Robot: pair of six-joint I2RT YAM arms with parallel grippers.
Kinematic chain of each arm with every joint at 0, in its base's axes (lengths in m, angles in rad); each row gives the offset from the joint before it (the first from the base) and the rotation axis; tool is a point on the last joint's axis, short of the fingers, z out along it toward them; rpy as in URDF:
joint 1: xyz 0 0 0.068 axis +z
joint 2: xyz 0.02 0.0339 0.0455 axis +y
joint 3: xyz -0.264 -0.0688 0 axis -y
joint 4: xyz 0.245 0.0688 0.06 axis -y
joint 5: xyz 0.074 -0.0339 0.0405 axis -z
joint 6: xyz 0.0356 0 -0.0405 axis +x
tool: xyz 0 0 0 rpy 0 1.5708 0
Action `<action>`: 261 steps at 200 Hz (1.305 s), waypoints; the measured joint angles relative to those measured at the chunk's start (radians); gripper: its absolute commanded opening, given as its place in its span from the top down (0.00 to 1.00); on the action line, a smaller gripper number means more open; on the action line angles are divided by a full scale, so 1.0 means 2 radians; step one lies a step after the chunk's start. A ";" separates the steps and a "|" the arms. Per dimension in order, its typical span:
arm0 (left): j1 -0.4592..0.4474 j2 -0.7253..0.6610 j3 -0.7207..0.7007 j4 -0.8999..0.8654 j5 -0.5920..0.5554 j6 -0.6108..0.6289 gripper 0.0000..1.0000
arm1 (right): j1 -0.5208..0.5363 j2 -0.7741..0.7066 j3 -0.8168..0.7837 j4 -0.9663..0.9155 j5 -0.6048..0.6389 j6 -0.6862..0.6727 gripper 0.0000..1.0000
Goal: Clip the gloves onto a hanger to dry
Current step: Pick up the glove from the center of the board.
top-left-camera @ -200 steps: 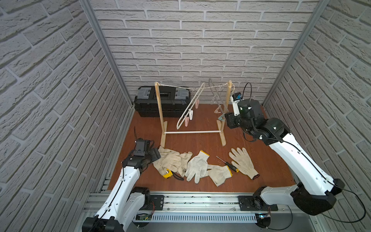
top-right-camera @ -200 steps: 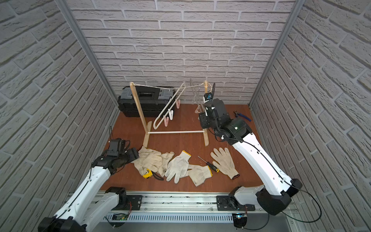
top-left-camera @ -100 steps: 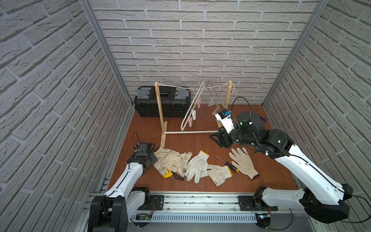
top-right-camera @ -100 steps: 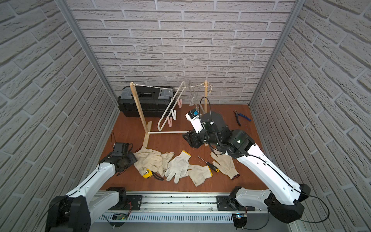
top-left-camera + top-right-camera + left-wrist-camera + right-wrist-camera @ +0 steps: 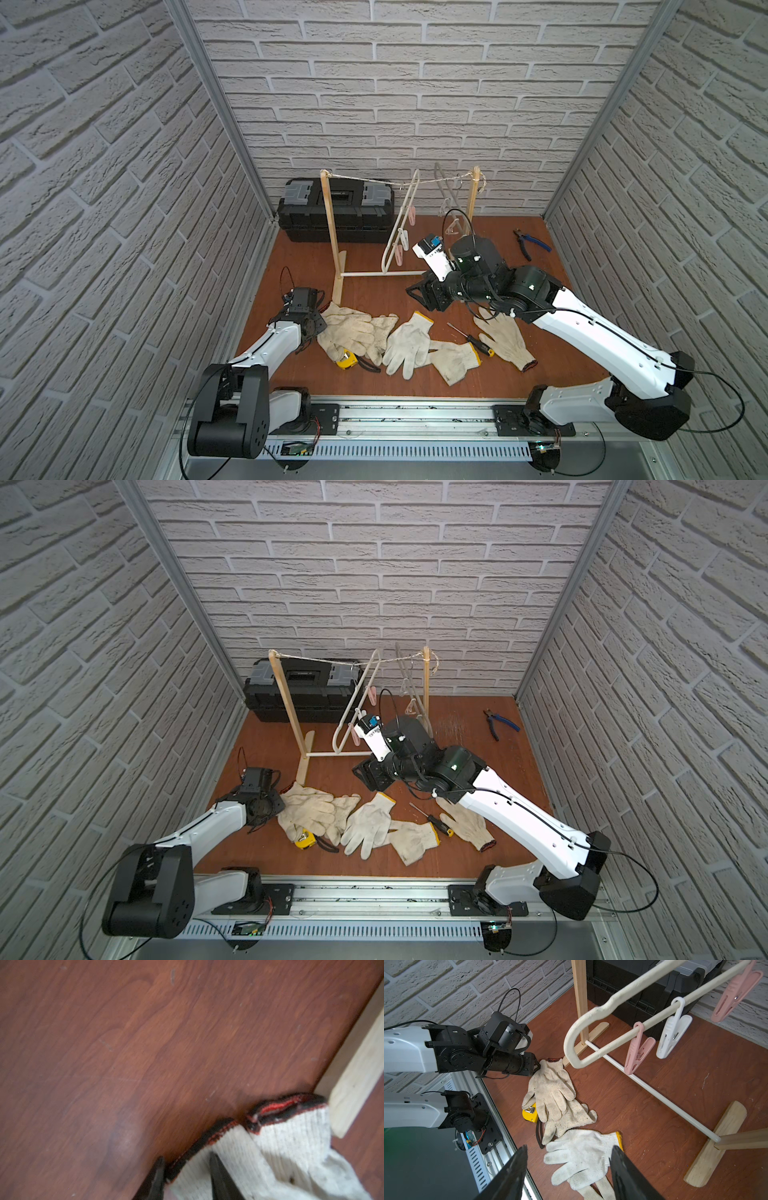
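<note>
The robot's right gripper will next close on the cuff of the top glove (image 5: 538,1066) at the left gripper's fingers, because that glove will be handed over.
Several off-white gloves lie on the brown floor in both top views. The leftmost glove (image 5: 347,328) (image 5: 309,808) has a dark red cuff (image 5: 276,1108). My left gripper (image 5: 187,1165) (image 5: 323,322) (image 5: 538,1066) is low at that cuff. Its fingers (image 5: 216,1169) stand a little apart with the cuff edge between them; whether they pinch it is unclear. My right gripper (image 5: 569,1159) (image 5: 419,291) hovers open above a yellow-cuffed glove (image 5: 583,1151) (image 5: 409,340), holding nothing. The white hanger (image 5: 602,1012) (image 5: 401,232) with pegs (image 5: 636,1051) hangs on the rack's string.
A wooden rack (image 5: 332,232) stands mid-floor, its foot (image 5: 353,1084) beside the red cuff. A black toolbox (image 5: 336,212) sits behind it. A yellow tape measure (image 5: 347,361), a screwdriver (image 5: 469,338) and pliers (image 5: 532,241) lie on the floor. A grey hanger (image 5: 446,191) also hangs there.
My right arm swung down from the hangers toward the gloves, still open. My left gripper dropped to the leftmost glove's cuff and its jaws narrowed around it.
</note>
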 measured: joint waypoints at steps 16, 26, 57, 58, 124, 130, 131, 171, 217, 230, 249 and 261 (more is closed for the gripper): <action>-0.002 0.004 0.001 0.007 0.002 -0.002 0.96 | 0.000 0.000 0.000 0.004 0.000 0.000 0.35; -0.004 0.003 0.002 0.008 0.003 0.004 1.00 | 0.000 0.000 -0.001 0.005 0.000 0.000 0.35; -0.004 -0.006 0.005 -0.004 0.008 0.012 1.00 | 0.000 0.000 -0.009 0.010 -0.006 0.001 0.35; -0.004 -0.007 0.005 -0.006 0.009 0.012 1.00 | 0.000 0.000 -0.010 0.010 -0.006 0.001 0.35; -0.032 -0.154 0.126 -0.124 -0.002 0.090 1.00 | 0.000 0.000 -0.037 0.044 -0.052 0.018 0.35; -0.039 -0.167 0.141 -0.129 -0.003 0.104 1.00 | 0.000 0.000 -0.038 0.047 -0.059 0.019 0.35; -0.040 -0.168 0.142 -0.130 -0.003 0.105 1.00 | 0.000 0.000 -0.038 0.047 -0.060 0.019 0.35; -0.085 -0.196 0.232 -0.159 0.027 0.212 1.00 | 0.000 0.007 -0.038 0.085 -0.107 0.013 0.34; -0.178 -0.175 0.311 -0.173 0.082 0.370 1.00 | 0.000 0.018 -0.032 0.145 -0.145 -0.031 0.33; -0.202 -0.166 0.328 -0.179 0.091 0.410 1.00 | 0.000 0.026 -0.020 0.155 -0.148 -0.047 0.33; -0.224 -0.155 0.351 -0.183 0.108 0.460 1.00 | 0.000 0.035 -0.011 0.178 -0.148 -0.068 0.33; -0.229 -0.152 0.363 -0.185 0.119 0.482 1.00 | 0.000 0.044 0.001 0.182 -0.150 -0.079 0.33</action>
